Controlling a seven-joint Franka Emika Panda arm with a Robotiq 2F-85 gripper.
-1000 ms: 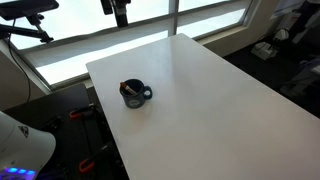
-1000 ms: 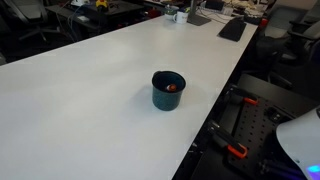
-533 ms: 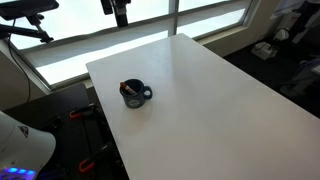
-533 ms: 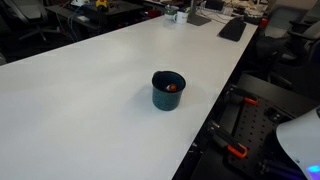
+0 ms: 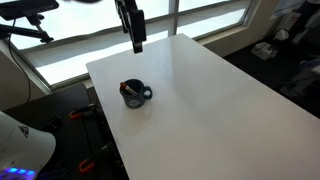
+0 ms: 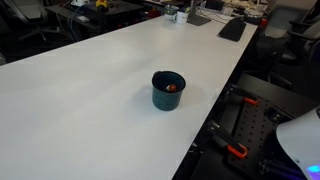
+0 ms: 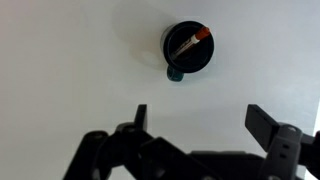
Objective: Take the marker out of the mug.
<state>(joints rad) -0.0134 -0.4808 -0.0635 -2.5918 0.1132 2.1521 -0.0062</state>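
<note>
I should next move my gripper to the reddish end (image 5: 124,85) (image 7: 203,33) of the marker, up at the mug's rim, and close it there.
The dark glossy mug (image 5: 133,94) stands on the white table (image 5: 210,100) near one edge, its handle to the side. It also shows in an exterior view (image 6: 168,90) and in the wrist view (image 7: 188,49). The marker (image 7: 188,43) lies slanted inside the mug, its reddish end up at the rim; it shows as a red tip in an exterior view (image 6: 171,87). My gripper (image 5: 136,42) hangs high above the far part of the table, well apart from the mug. In the wrist view its fingers (image 7: 200,120) are spread wide and empty.
A window runs behind the table's far edge (image 5: 150,25). Cluttered desks with a keyboard (image 6: 232,28) stand beyond the table. Black frame parts with red clamps (image 6: 240,150) stand beside the table edge.
My gripper has come down into an exterior view above the far side of the table. The mug and marker have not moved.
</note>
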